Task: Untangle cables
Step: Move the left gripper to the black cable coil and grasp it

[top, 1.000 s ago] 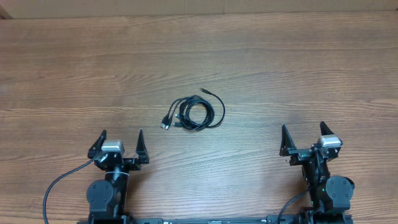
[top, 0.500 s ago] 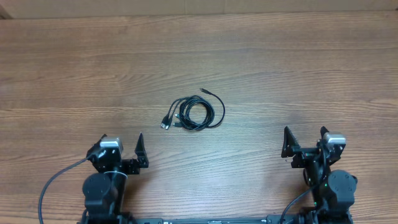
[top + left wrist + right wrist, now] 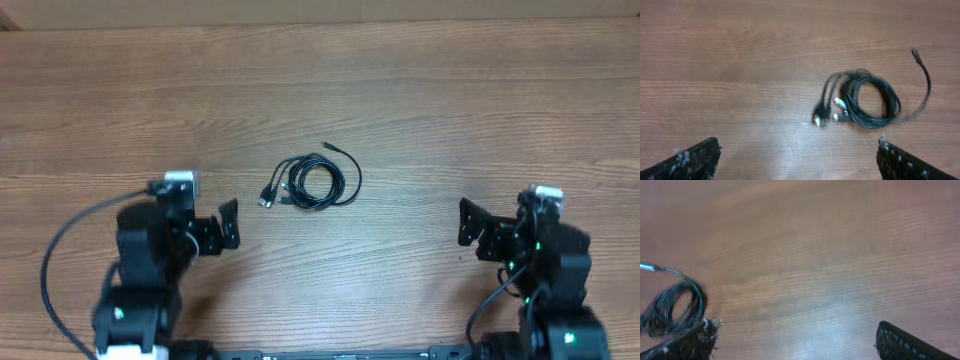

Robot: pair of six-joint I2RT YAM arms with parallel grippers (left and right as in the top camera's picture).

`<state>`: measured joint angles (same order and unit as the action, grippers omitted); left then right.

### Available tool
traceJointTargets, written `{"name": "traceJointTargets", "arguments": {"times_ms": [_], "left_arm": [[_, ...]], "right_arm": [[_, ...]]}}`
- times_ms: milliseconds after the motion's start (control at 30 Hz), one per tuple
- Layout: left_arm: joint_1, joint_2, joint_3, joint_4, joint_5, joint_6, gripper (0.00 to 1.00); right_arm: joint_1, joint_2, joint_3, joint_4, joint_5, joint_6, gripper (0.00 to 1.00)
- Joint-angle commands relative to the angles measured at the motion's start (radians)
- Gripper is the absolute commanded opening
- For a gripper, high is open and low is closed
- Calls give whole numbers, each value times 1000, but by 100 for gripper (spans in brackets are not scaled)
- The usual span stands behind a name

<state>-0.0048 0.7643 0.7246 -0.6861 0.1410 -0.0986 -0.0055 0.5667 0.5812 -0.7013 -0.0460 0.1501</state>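
Note:
The cable bundle's near side [image 3: 326, 205] [image 3: 882, 123], close to where its loose end leaves the coil, is the next place for my left gripper to go and close.
The cables [image 3: 318, 181] lie as one small coiled black bundle near the middle of the wooden table, with plug ends at its left and one loose end curling up to the upper right. The bundle also shows in the left wrist view [image 3: 865, 100] and at the left edge of the right wrist view [image 3: 672, 307]. My left gripper [image 3: 195, 215] is open and empty, below and left of the bundle. My right gripper [image 3: 495, 222] is open and empty, well to the right of it. Neither touches the cables.
The wooden table [image 3: 450, 110] fills the overhead view. Thick black arm cables [image 3: 60, 260] hang by the left arm base and another [image 3: 490, 310] by the right arm base at the front edge.
Both arms have risen and tipped their grippers downward; the left arm turned toward the bundle. The cables have not moved.

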Motion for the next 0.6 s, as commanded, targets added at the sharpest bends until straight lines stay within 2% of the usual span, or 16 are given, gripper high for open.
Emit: {"name": "traceJointTargets", "arguments": {"times_ms": [0,100,267,467,567], "left_arm": [[5,103,158,-91,36,-6,99],[5,167,240,-170,36,-7,100],[5,219,251,-156,87,-56,100],[1,264,251,41,254,-63,100],[-35,299,251,122,239,-63,100]], "right_arm": [[5,108,123,-57,-17,11,100],[5,201,211,-106,-64,11,100],[5,286,258,-82,-193,11,100],[5,304,258,-58,-225,10,100],[5,304,258,-46,-225,10,100]]}}
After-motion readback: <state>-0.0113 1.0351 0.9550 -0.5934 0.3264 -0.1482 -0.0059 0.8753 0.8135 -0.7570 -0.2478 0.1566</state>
